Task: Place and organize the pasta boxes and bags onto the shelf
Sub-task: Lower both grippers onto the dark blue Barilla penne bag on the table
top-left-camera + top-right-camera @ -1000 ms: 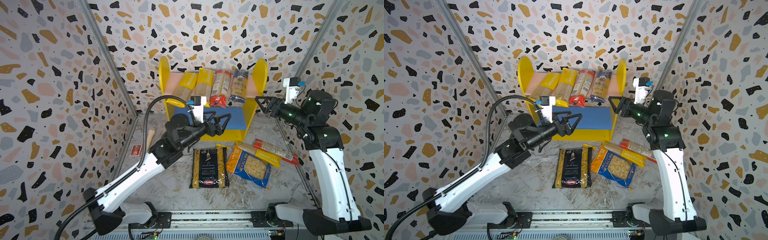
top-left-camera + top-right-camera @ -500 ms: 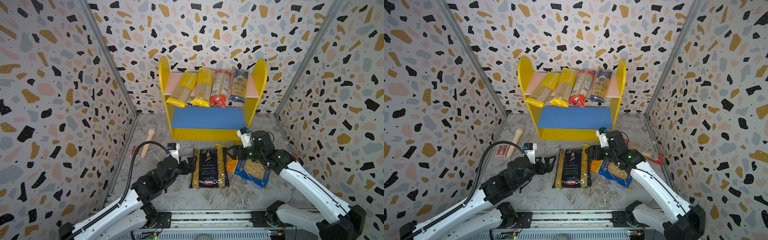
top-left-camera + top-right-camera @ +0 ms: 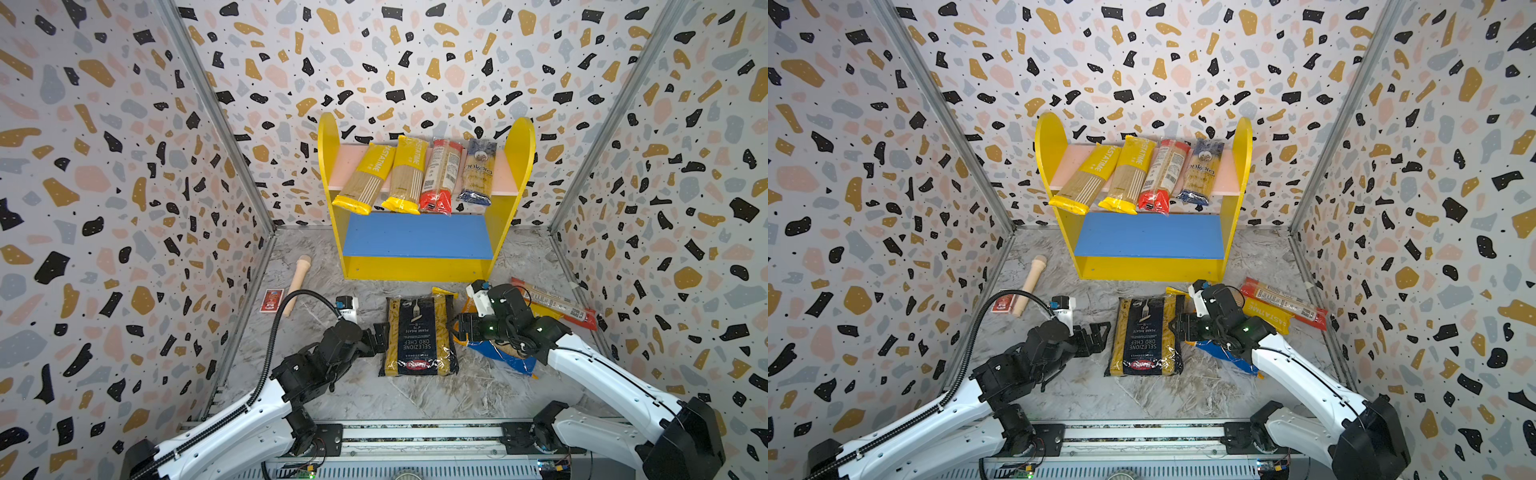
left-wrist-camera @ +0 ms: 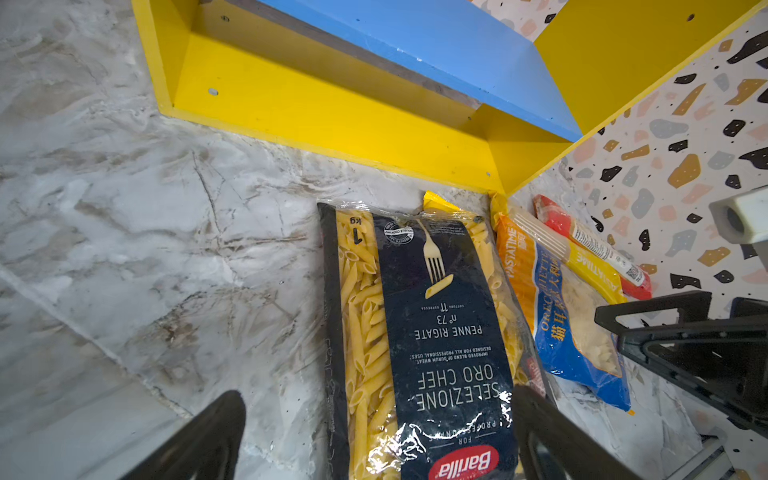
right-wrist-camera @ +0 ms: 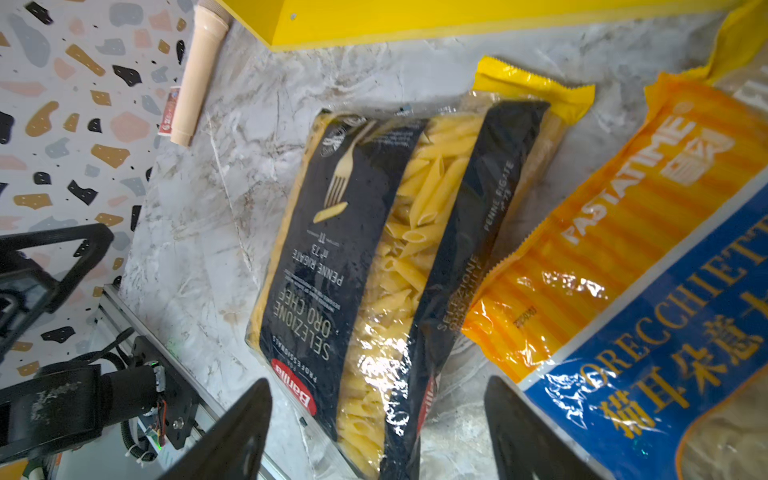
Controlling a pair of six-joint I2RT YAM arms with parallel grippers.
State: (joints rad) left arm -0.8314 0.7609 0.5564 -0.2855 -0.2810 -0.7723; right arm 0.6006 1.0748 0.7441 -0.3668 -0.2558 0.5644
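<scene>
The robot's right gripper needs to close on the middle of the black Barilla penne bag's long side [image 3: 450, 328] [image 5: 473, 260], the one next to the blue-orange bag.
The shelf [image 3: 415, 269] stands at the back, with two yellow PASTATIME packs [image 3: 365, 178], a red-ended pack [image 3: 440, 174] and a dark-blue ankara pack [image 3: 478, 170] on its pink board. The black Barilla penne bag [image 3: 419, 336] [image 3: 1148, 336] [image 4: 436, 332] [image 5: 374, 249] lies flat on the floor. My left gripper [image 3: 380, 336] [image 3: 1100, 336] [image 4: 380, 399] is open, low at the bag's left edge. My right gripper [image 3: 457, 328] [image 3: 1177, 328] [image 5: 378, 386] is open at its right edge, over the blue-orange bag [image 3: 507, 357] [image 5: 623, 291]. Neither holds anything.
A yellow PASTATIME pack [image 3: 1266, 316] and a red-ended pack [image 3: 557, 303] lie by the right wall. Another yellow pack end [image 3: 444, 292] pokes out from under the penne bag. A wooden stick [image 3: 297, 282] and a small red card box [image 3: 271, 300] lie at the left.
Both arms have come down from in front of the shelf to the floor, ending on either side of the penne bag. No pack has moved.
</scene>
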